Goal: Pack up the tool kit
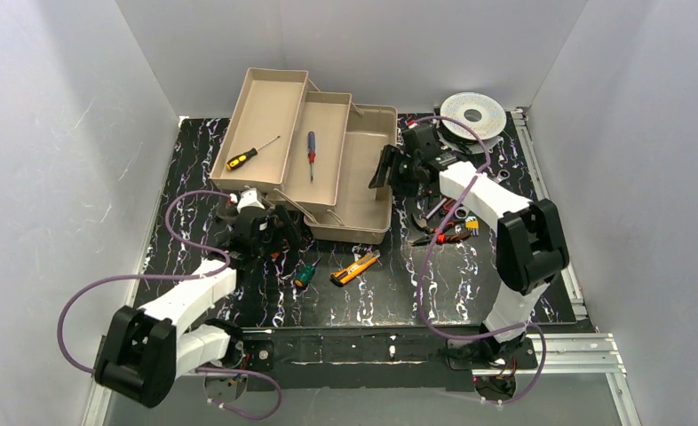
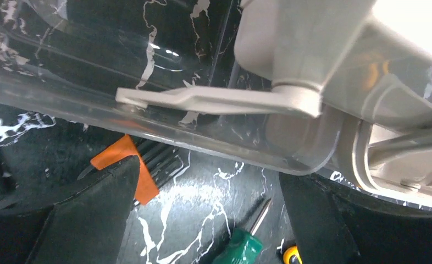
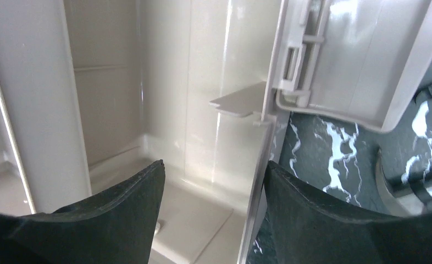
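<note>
Next, my left gripper goes to the yellow knife's black end [image 1: 338,280] [image 2: 292,255], the one nearest the green screwdriver, and closes there.
The beige toolbox [image 1: 366,191] stands open at the back, its two trays [image 1: 265,115] folded out to the left. A yellow-handled screwdriver [image 1: 249,154] lies in the far tray and a blue-handled one [image 1: 311,151] in the nearer tray. My left gripper [image 1: 279,232] is open and empty at the box's front left corner, below the translucent lid [image 2: 93,82] and a cream link arm [image 2: 219,100]. A green screwdriver [image 1: 305,275] lies near it and also shows in the left wrist view [image 2: 241,245]. My right gripper [image 1: 385,169] is open, straddling the box's right wall [image 3: 260,165].
A yellow knife [image 1: 356,268] lies on the black marbled mat in front of the box. Pliers and other small tools [image 1: 448,226] lie in a heap right of the box. A round silver spool [image 1: 473,114] sits at the back right. Grey walls enclose the table.
</note>
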Action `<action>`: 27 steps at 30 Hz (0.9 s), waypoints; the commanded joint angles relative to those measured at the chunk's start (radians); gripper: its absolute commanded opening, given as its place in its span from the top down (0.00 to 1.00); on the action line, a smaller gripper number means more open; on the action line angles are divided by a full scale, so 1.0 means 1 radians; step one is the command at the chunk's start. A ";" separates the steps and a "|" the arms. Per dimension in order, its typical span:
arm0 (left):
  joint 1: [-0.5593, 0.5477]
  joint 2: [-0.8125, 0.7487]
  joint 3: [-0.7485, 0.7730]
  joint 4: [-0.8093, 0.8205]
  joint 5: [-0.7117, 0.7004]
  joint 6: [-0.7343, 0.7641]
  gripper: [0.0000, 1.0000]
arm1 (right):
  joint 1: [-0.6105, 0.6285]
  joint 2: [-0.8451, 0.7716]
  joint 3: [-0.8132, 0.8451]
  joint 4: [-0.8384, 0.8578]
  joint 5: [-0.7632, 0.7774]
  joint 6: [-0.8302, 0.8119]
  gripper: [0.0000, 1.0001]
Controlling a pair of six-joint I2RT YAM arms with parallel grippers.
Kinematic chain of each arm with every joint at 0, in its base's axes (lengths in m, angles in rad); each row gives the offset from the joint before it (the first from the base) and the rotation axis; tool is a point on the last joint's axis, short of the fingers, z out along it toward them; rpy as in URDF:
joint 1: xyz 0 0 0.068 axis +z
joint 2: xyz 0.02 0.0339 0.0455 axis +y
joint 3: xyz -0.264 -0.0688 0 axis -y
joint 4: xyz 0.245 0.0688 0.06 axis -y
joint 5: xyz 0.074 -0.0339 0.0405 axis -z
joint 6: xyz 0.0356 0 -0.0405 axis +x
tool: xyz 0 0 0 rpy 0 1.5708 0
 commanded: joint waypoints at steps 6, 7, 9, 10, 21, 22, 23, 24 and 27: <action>0.040 0.162 0.058 0.229 0.010 -0.031 0.02 | -0.033 0.189 0.329 0.013 -0.045 0.024 0.29; 0.042 0.167 0.067 0.228 0.009 -0.024 0.02 | -0.040 0.198 0.353 0.007 -0.043 0.021 0.29; 0.041 0.162 0.084 0.216 0.017 -0.014 0.02 | -0.056 0.204 0.385 -0.011 -0.045 0.014 0.29; 0.042 0.153 0.086 0.212 0.029 -0.011 0.02 | -0.062 0.197 0.391 -0.022 -0.044 0.008 0.29; 0.026 -0.133 0.124 -0.191 0.132 0.061 0.02 | -0.059 -0.152 0.042 -0.079 0.069 -0.075 0.22; 0.020 -0.160 0.118 -0.209 0.169 0.068 0.02 | -0.050 -0.190 -0.005 -0.084 0.095 -0.075 0.22; 0.011 -0.184 0.110 -0.214 0.214 0.076 0.02 | -0.039 -0.228 -0.050 -0.101 0.158 -0.068 0.22; -0.004 -0.206 0.102 -0.214 0.239 0.081 0.02 | -0.021 -0.259 -0.086 -0.130 0.233 -0.048 0.22; -0.075 -0.235 0.082 -0.210 0.261 0.107 0.02 | 0.040 -0.331 -0.176 -0.245 0.425 0.084 0.23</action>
